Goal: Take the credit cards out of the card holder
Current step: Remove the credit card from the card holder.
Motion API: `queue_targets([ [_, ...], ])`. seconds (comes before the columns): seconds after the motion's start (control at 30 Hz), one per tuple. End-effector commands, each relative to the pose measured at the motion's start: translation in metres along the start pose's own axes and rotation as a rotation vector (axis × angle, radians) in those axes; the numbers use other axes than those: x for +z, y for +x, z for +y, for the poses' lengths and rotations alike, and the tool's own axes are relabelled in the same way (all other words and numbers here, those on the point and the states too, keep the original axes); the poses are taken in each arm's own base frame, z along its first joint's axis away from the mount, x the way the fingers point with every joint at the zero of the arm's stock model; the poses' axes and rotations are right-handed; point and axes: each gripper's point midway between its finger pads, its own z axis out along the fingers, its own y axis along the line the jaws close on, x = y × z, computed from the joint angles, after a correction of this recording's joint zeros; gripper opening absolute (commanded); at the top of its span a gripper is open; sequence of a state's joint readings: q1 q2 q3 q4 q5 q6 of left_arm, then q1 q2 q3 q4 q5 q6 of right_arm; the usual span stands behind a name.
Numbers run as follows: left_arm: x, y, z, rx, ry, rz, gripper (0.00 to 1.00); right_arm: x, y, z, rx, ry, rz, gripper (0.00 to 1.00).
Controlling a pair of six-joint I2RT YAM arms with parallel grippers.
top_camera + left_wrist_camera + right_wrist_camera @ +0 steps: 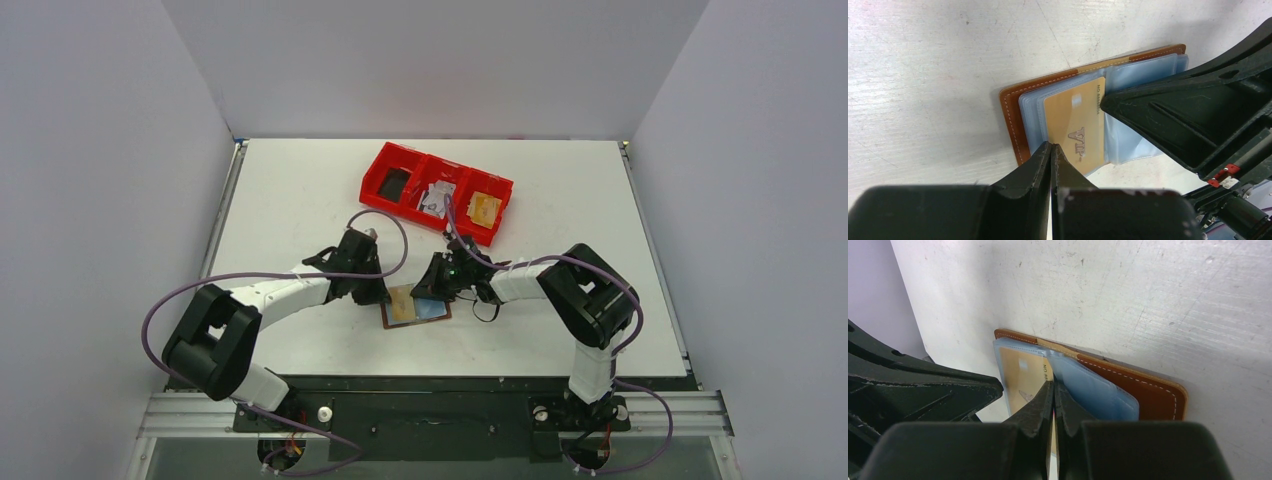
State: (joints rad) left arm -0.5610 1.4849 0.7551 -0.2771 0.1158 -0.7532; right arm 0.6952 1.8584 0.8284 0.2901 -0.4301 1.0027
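My right gripper is closed against the inner edge of the gold card, which is still inside its sleeve, so I need to open the gripper and pinch that inner edge (pixel 1052 371).
The brown card holder (pixel 415 306) lies open and flat on the table between both arms. A tan-gold credit card (pixel 1073 120) marked VIP sits in a clear sleeve on its left half. The right half shows pale blue sleeves (pixel 1093 387); I cannot tell a blue card from the plastic. My left gripper (pixel 1051 146) is shut, its tips pressing on the sleeve at the gold card's near corner. My right gripper (pixel 1052 383) is shut too, tips against the gold card's (pixel 1020 372) inner edge by the fold. Whether it pinches the card is not visible.
A red three-compartment tray (pixel 437 190) stands behind the card holder, holding a dark item, white papers and a yellowish item. The two grippers are nearly touching over the holder (pixel 1013 120). White walls enclose the table on three sides.
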Motion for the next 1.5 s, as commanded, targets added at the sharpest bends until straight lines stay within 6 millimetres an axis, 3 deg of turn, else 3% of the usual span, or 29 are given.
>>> queue_targets([
  [0.0,-0.001,-0.002,0.005,0.01,-0.022,-0.013,0.0,-0.001,0.004,-0.029,-0.02,0.124,-0.009,0.0],
  [0.33,0.005,0.006,0.01,0.01,-0.026,0.008,0.0,0.001,0.003,-0.028,-0.021,0.121,-0.006,0.0],
  [0.53,0.013,0.011,0.013,0.004,-0.039,0.026,0.0,0.001,0.005,-0.022,-0.026,0.098,0.005,0.2],
  [0.67,0.017,0.014,0.017,-0.002,-0.059,0.04,0.0,0.0,0.006,-0.018,-0.023,0.07,0.015,0.25],
  [0.83,0.019,0.016,0.021,-0.006,-0.074,0.048,0.0,0.003,0.009,-0.016,-0.007,0.043,0.031,0.25],
  [1.03,0.023,0.019,0.026,-0.014,-0.1,0.061,0.0,0.002,0.006,-0.016,0.016,0.027,0.022,0.15],
  [1.47,0.029,0.024,0.038,-0.039,-0.161,0.075,0.0,-0.003,-0.001,-0.011,0.072,-0.06,-0.005,0.17],
])
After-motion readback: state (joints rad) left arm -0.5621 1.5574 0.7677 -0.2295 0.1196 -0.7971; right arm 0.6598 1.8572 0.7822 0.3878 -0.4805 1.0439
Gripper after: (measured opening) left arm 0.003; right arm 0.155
